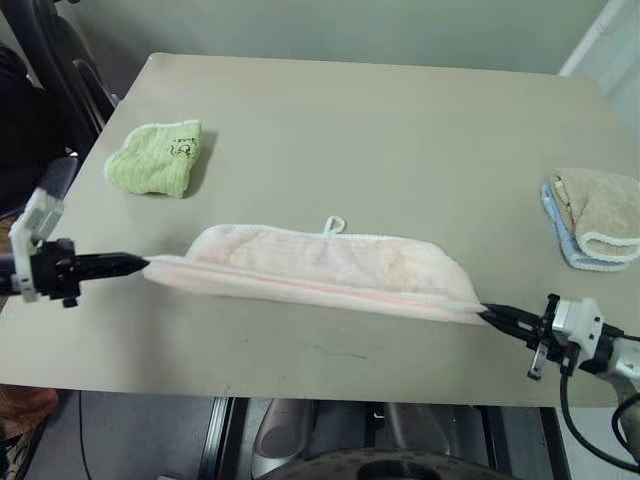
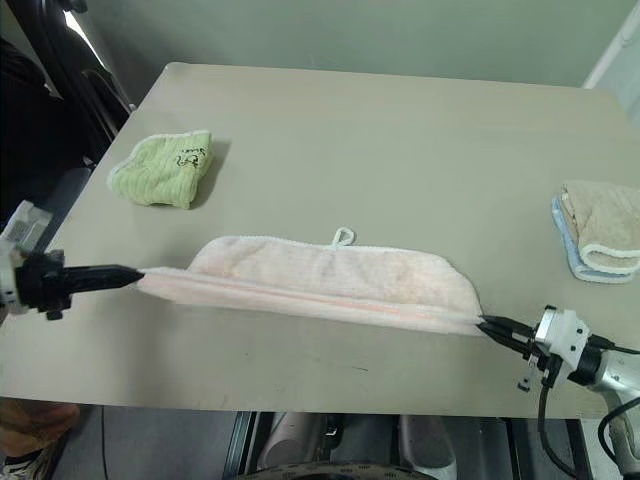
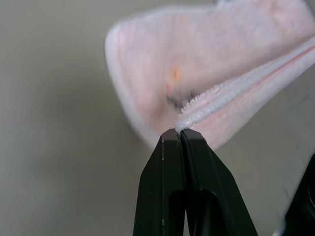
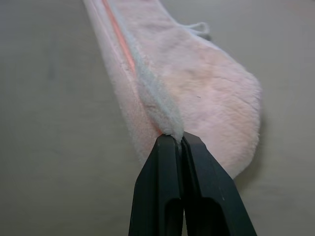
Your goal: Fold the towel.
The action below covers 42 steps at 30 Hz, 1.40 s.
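Note:
The robot's right gripper will release the pale pink towel's corner by the towel's far edge, at the end of that edge (image 1: 464,233) (image 4: 273,73) toward the beige towel. The towel now lies stretched across the table's near half.
The pale pink towel (image 1: 320,270) lies stretched across the table's near half, folded lengthwise, its white loop (image 1: 333,225) on the far edge. My left gripper (image 1: 140,264) is shut on the towel's left end corner, and the left wrist view shows the white hem pinched at the fingertips (image 3: 179,135). At the other end, my right gripper (image 1: 487,313) is shut on the right corner, the hem clamped between its black fingers (image 4: 162,147). The near edge runs taut between the two grippers, lifted slightly off the table.
A light green towel (image 1: 155,158) sits crumpled at the table's far left. Folded beige and blue towels (image 1: 597,216) lie stacked at the right edge. The table's near edge (image 1: 300,390) runs just below the grippers. A dark chair (image 1: 50,70) stands beyond the left corner.

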Tool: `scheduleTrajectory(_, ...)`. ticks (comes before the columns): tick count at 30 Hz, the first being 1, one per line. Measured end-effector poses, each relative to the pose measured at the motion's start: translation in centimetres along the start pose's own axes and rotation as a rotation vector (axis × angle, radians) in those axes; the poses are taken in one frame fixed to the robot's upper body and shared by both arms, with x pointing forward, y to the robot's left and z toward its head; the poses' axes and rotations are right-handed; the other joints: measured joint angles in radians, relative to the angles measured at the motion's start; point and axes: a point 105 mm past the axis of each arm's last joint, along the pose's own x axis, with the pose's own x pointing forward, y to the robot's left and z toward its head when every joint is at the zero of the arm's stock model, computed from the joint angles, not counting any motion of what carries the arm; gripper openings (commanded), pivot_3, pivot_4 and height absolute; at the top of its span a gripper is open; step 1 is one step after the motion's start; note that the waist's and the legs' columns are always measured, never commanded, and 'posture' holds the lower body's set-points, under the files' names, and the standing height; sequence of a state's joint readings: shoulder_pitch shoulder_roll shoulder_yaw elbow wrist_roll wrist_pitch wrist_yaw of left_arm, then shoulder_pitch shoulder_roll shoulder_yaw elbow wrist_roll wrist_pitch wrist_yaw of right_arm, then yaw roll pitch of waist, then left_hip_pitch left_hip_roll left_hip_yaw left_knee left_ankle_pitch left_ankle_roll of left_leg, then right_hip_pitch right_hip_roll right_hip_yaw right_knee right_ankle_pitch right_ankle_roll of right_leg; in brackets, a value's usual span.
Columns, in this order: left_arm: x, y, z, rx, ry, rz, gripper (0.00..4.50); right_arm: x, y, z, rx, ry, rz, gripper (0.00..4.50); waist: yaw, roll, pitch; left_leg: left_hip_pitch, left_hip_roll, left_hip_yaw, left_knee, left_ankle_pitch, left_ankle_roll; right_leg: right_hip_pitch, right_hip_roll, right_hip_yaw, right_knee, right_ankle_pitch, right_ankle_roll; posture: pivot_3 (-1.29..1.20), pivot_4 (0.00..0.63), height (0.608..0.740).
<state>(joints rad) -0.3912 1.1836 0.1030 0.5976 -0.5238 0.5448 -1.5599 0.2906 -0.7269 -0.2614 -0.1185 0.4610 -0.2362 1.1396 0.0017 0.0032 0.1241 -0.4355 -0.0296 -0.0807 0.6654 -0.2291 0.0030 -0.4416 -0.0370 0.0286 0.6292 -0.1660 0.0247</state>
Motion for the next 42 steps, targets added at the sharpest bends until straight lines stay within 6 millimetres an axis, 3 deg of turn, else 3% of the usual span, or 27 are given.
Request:
scheduleTrajectory(3,2.7,0.8,1.1,0.005,-0.066,-0.03,0.02,0.6,-1.8,0.9,-0.001,-0.048,-0.098,0.0,0.001,0.002,0.0,0.0,0.0,0.0,-0.001,0.001,0.0,0.0,0.0,0.0,0.0,0.0,0.0,0.0,0.15,0.733)
scheduleTrajectory(6,4.5,1.6,0.9,-0.007,-0.07,-0.03,0.02,0.7,-3.6,1.8,-0.032,-0.079,-0.174,0.0,0.0,0.001,0.0,0.0,0.0,0.0,0.0,0.003,0.002,0.0,0.0,-0.001,0.0,0.0,0.0,0.0,0.15,0.733)
scheduleTrajectory(11,5.7,2.9,1.2,-0.007,-0.077,0.014,0.02,0.9,-5.7,1.7,-0.043,-0.084,-0.244,0.0,-0.001,0.001,0.0,0.0,0.0,0.001,-0.001,0.012,0.004,0.0,0.0,-0.001,-0.001,0.0,0.001,0.0,0.15,0.733)
scheduleTrajectory(15,6.6,4.0,0.0,-0.038,-0.069,0.062,0.02,1.3,-6.7,1.6,-0.056,-0.082,-0.258,0.0,0.0,0.001,0.0,-0.001,0.0,0.0,-0.001,0.013,0.005,0.0,0.0,-0.001,-0.001,0.0,0.001,0.0,0.15,0.733)
scheduleTrajectory(27,6.7,4.4,0.4,-0.021,-0.114,0.083,0.02,1.4,-6.0,-0.9,0.086,0.099,-0.098,0.0,0.005,0.001,0.0,-0.002,0.0,0.001,0.0,0.013,0.005,0.001,0.0,-0.002,-0.001,0.0,0.003,0.0,0.15,0.733)
scheduleTrajectory(35,6.8,4.2,0.9,-0.005,-0.138,0.071,0.02,0.6,-4.8,-0.6,0.143,0.219,0.057,0.0,0.006,0.001,0.0,-0.002,0.0,0.001,-0.001,0.014,0.003,0.001,0.0,-0.001,-0.002,-0.001,0.004,0.0,0.15,0.733)
scheduleTrajectory(42,7.1,3.9,0.6,-0.014,-0.137,0.049,0.02,1.3,-5.4,-0.1,0.144,0.213,0.07,0.0,0.006,0.001,0.0,-0.002,0.0,0.001,0.0,0.015,0.005,0.001,0.0,-0.001,-0.002,-0.002,0.005,0.0,0.15,0.733)
